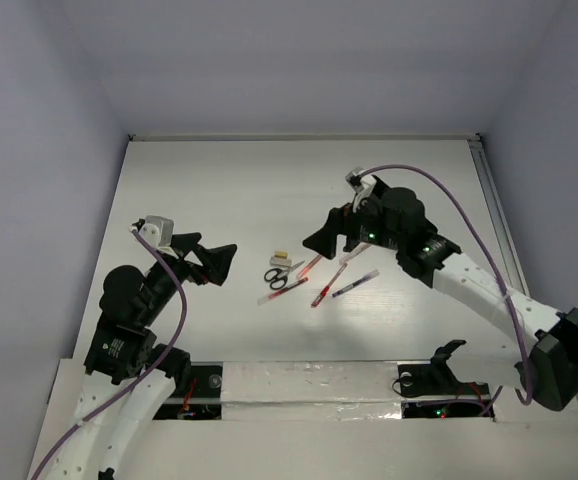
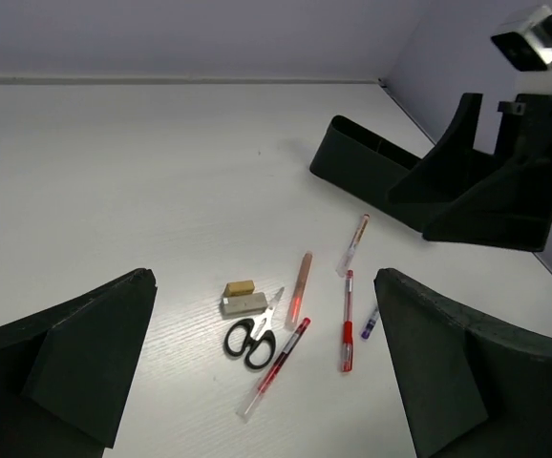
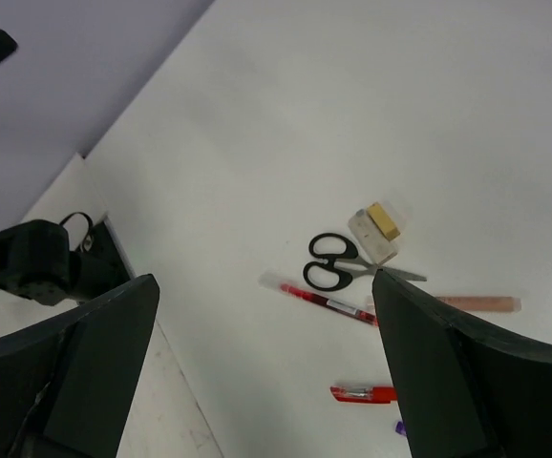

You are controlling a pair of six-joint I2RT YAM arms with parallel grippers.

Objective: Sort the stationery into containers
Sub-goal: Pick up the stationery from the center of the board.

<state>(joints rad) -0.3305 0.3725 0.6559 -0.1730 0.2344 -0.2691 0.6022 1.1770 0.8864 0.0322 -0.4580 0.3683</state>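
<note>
The beige eraser lies against the pale block near the scissors. My right gripper closes next on the sides of the beige eraser [image 1: 281, 254] [image 3: 384, 221].
The stationery lies loose mid-table: black-handled scissors [image 1: 277, 277] [image 2: 250, 342] [image 3: 329, 262], a beige eraser [image 2: 240, 287] [image 3: 385, 218] against a pale block [image 2: 244, 304], several red pens [image 1: 328, 285] [image 2: 348, 320] [image 3: 324, 298] and a purple pen [image 1: 355, 284] [image 2: 370, 322]. The long black tray [image 2: 357, 157] sits beyond them, mostly hidden under the right arm in the top view. My left gripper [image 1: 214, 262] [image 2: 262, 277] is open and empty, left of the pile. My right gripper [image 1: 327, 240] [image 3: 266, 280] is open and empty, hovering above the pens' far right side.
The right arm [image 2: 505, 172] stands over the tray's far end. A black clamp mount [image 1: 437, 368] [image 3: 32, 262] sits at the taped near edge [image 1: 299, 385]. A rail [image 1: 491, 200] runs along the table's right side. Walls enclose the back and sides.
</note>
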